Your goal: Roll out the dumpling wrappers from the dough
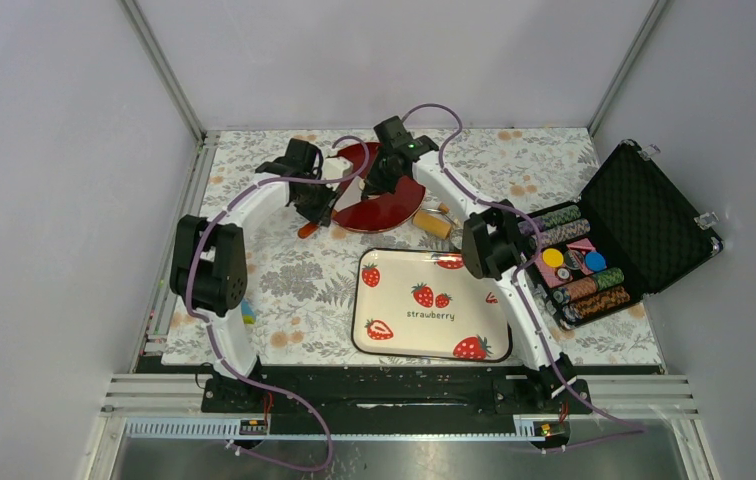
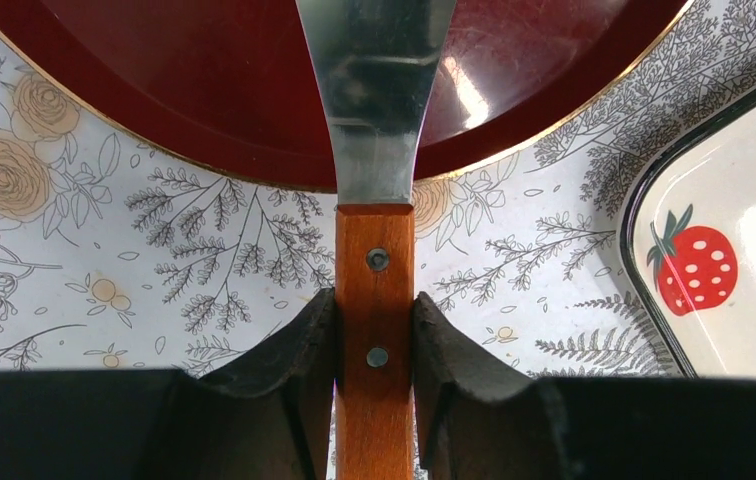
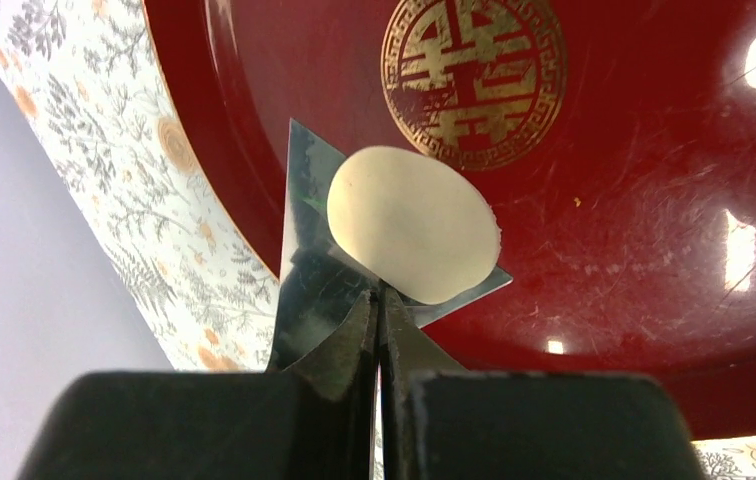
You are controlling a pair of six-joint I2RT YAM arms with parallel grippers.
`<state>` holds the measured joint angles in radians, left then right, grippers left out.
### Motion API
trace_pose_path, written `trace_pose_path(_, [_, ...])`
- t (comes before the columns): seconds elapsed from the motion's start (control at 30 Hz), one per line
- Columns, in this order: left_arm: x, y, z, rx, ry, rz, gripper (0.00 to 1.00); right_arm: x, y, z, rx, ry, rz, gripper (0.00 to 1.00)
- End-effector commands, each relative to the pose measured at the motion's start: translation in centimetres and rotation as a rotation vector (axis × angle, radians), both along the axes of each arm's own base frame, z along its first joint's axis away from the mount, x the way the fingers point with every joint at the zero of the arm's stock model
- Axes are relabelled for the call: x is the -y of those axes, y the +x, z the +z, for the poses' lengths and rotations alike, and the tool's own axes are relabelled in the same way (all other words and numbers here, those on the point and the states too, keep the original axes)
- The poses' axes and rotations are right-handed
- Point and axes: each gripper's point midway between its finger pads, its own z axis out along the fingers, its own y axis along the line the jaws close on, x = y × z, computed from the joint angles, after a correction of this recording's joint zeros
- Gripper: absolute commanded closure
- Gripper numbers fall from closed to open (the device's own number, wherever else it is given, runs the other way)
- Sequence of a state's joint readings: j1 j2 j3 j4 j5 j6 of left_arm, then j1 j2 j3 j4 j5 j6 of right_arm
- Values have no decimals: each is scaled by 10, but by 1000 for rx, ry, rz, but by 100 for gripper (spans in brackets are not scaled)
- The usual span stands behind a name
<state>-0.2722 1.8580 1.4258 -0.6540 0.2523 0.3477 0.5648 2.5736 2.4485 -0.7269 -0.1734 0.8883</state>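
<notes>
Next, my left gripper releases the spatula on the flowered tablecloth point(image 1: 305, 269) next to the strawberry tray, just short of the red plate.
A small pale round dumpling wrapper point(image 3: 414, 225) lies on the metal blade point(image 3: 306, 255) of a spatula over the red plate point(image 3: 614, 250). My right gripper point(image 3: 379, 293) is shut, its tips pushing against the wrapper's near edge. My left gripper point(image 2: 375, 322) is shut on the spatula's wooden handle point(image 2: 375, 270), and the blade point(image 2: 379, 90) reaches out over the red plate point(image 2: 184, 90). In the top view both grippers, left point(image 1: 316, 203) and right point(image 1: 382, 178), meet at the plate point(image 1: 394, 212) at the back of the table, and they hide the wrapper there.
A white strawberry tray point(image 1: 424, 338) lies in front of the plate; its corner shows in the left wrist view point(image 2: 754, 170). A short wooden roller point(image 1: 437, 224) lies right of the plate. An open black case of poker chips point(image 1: 644, 225) stands at the right. Walls enclose the table.
</notes>
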Motion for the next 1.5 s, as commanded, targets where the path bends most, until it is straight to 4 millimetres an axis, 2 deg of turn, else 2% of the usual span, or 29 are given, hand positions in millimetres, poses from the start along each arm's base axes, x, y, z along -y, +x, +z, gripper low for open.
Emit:
trace_pose_path(0.0, [5,22,23,88,-27,-5,100,8,14,0,29,-58,-103,100])
trace_pose_path(0.2, [2,22,26,94,-6,-19,100,8,22,-2,45,-64,-144,100])
trace_pose_path(0.43, [2,26,28,93,1,-21,100,5,15,-25,-20,-60,-136,100])
trace_pose_path(0.7, [-2,28,25,60,37,-28,100,1,10,-38,-61,-45,-134,100])
trace_pose_path(1.1, [-14,20,35,18,156,-58,100,-3,8,-44,-81,-29,-128,100])
trace_pose_path(1.3, [-23,18,37,12,228,-58,100,-7,6,-38,-79,-8,-105,100])
trace_pose_path(1.47, [-21,18,36,10,227,-65,100,-9,4,-31,-75,7,-84,100])
